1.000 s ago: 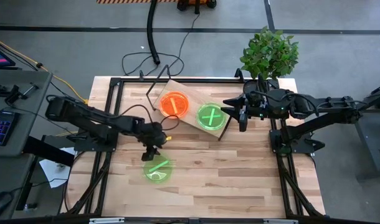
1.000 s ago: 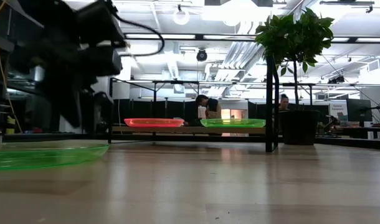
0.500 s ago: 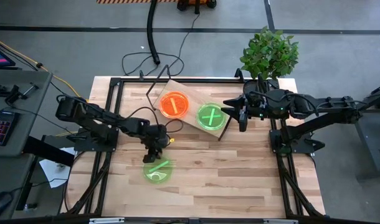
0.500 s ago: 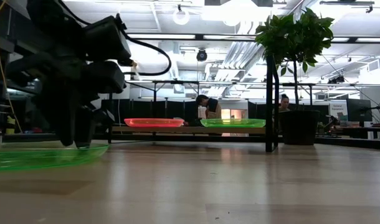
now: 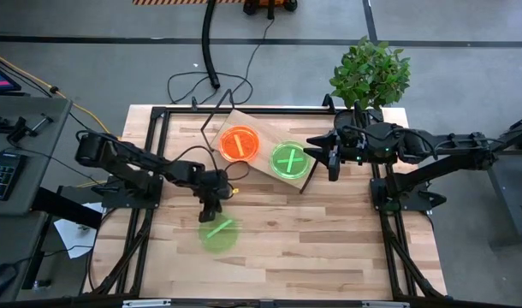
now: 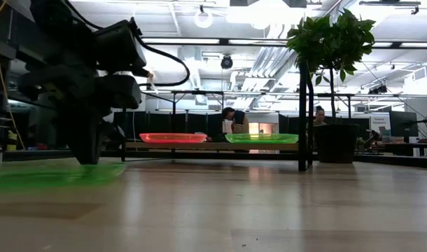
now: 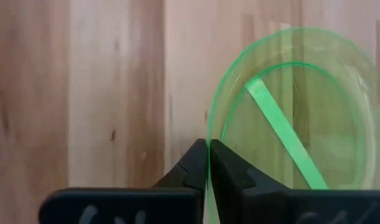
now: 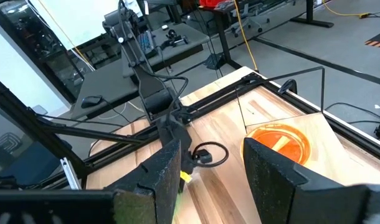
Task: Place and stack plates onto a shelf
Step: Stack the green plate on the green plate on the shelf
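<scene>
My left gripper is going to release the translucent green plate on top of the green plate on the shelf (image 5: 290, 160).
A translucent green plate (image 5: 216, 233) with a line mark lies on the tabletop near the middle. My left gripper (image 5: 210, 214) stands at its far rim, shut on it. The shelf (image 5: 241, 117), a light wooden board on thin dark wire legs, stands at the far side. It carries an orange plate (image 5: 240, 143) and a green plate (image 5: 290, 160) side by side. My right gripper (image 5: 330, 162) hovers open just off the shelf's right end, holding nothing. My left gripper pinches the green plate's rim (image 7: 208, 134) at the plate's far edge between its two fingers, one inside the rim and one outside. The fingers (image 6: 87, 143) come from above, pointing down. The plate (image 6: 52, 175) stays low at the tabletop.
A potted plant (image 5: 371, 75) stands at the table's far right corner, behind my right arm. Dark frame rails (image 5: 150, 171) run along the table's left and right sides. Bare wood (image 5: 329, 239) stretches across the near half.
My left gripper has moved a little toward the table's right edge and down onto the green plate's far rim. It has then shut on that rim. My right gripper has kept still.
</scene>
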{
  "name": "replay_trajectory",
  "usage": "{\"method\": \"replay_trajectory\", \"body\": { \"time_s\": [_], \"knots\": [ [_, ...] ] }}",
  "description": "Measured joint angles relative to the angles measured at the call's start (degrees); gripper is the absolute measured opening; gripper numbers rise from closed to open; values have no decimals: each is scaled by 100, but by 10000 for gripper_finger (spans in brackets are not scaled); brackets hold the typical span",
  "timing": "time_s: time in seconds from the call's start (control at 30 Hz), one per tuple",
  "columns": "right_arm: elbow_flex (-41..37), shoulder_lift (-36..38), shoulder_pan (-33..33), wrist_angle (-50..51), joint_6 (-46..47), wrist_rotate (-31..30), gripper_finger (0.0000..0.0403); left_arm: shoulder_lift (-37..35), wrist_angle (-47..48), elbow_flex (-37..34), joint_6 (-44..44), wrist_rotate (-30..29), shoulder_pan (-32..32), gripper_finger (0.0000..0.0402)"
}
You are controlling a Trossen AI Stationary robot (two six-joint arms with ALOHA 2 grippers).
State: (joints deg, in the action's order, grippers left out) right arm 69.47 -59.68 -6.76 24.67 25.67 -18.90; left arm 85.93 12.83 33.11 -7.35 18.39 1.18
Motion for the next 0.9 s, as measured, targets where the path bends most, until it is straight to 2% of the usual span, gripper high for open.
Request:
{"method": "replay_trajectory", "body": {
  "time_s": [0.23,0.4,0.5,0.63,0.77,0.9],
  "knots": [
    [0,0,-2,54,2,0,156,-830,86,-8,-548,59,-469,1],
    [0,0,-2,87,-2,-2,156,-1598,-107,-5,-1704,-110,-849,0],
    [0,0,-1,93,-6,-2,156,-1872,-477,-3,-2616,-560,-1043,0],
    [0,-1,0,101,-11,-2,156,-1900,-1276,3,-3542,-1454,-1192,0],
    [0,0,-2,101,-15,-2,156,-1545,-2000,52,-4170,-2290,-1242,0],
    [0,-1,-1,99,-23,-2,156,-898,-2027,504,-4450,-2971,-1184,0]
  ]
}}
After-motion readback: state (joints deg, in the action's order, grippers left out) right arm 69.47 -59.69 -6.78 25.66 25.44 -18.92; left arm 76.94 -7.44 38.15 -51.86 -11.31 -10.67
